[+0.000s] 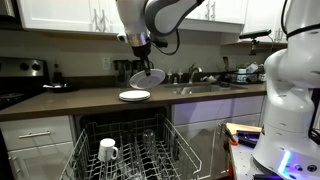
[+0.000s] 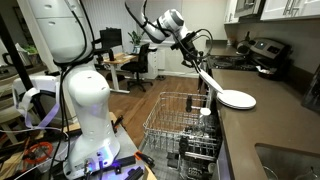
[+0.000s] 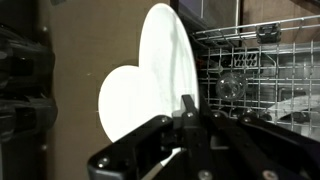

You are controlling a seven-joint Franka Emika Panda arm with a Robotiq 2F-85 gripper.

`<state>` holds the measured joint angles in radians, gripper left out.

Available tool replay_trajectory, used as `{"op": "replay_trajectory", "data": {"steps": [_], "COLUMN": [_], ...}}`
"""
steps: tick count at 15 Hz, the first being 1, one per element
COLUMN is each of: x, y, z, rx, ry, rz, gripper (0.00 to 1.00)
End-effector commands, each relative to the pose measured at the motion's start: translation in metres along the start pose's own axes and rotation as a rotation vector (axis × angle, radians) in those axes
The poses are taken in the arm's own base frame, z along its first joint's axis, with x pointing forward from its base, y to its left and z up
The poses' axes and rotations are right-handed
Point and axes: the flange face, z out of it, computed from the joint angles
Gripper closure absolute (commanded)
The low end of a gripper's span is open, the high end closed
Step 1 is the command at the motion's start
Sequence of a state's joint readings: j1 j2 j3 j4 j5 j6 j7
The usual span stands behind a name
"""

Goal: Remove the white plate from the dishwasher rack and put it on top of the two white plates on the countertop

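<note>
My gripper is to release the white plate on the flat stack of white plates (image 1: 132, 94) (image 3: 122, 104), a little toward the wall side.
My gripper (image 1: 142, 60) is shut on the rim of the white plate (image 1: 148, 77) and holds it tilted on edge just above the two white plates (image 1: 134, 96), which lie as a flat stack on the dark countertop (image 1: 70, 102). In an exterior view the held plate (image 2: 206, 76) slants down from the gripper (image 2: 195, 57) toward the stack (image 2: 237, 99). In the wrist view the plate (image 3: 165, 55) stands upright in the fingers (image 3: 188, 108), with the stack (image 3: 118, 100) behind it. The dishwasher rack (image 1: 125, 150) is pulled out below the counter.
A white mug (image 1: 107, 150) sits in the rack (image 2: 170, 125), which also shows in an exterior view and in the wrist view (image 3: 265, 65). A sink (image 1: 205, 88) with a tap lies along the counter. A stove (image 1: 15, 80) stands at the far end.
</note>
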<state>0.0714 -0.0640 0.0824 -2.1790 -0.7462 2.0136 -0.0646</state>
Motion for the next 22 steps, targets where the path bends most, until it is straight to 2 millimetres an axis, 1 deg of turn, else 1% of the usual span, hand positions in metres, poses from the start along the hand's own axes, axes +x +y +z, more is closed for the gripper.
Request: {"op": "replay_trajectory", "data": {"steps": [1,4,10,14,16,22], "x": [0.012,0.021,0.035,0.044,0.051,0.079], "y": [0.02,0.029,0.052,0.067,0.07,0.071], "z": [0.009,0.026,0.067,0.089,0.097,0.118], "rx": [-0.05,-0.053,-0.074,-0.112,-0.125,-0.174], "ry": [0.004,0.016,0.036,0.027,0.025,0.027], "rz": [0.021,0.026,0.056,0.077,0.089,0.115], "gripper": [0.98,0.98,0.98,0.98,0.98,0.98]}}
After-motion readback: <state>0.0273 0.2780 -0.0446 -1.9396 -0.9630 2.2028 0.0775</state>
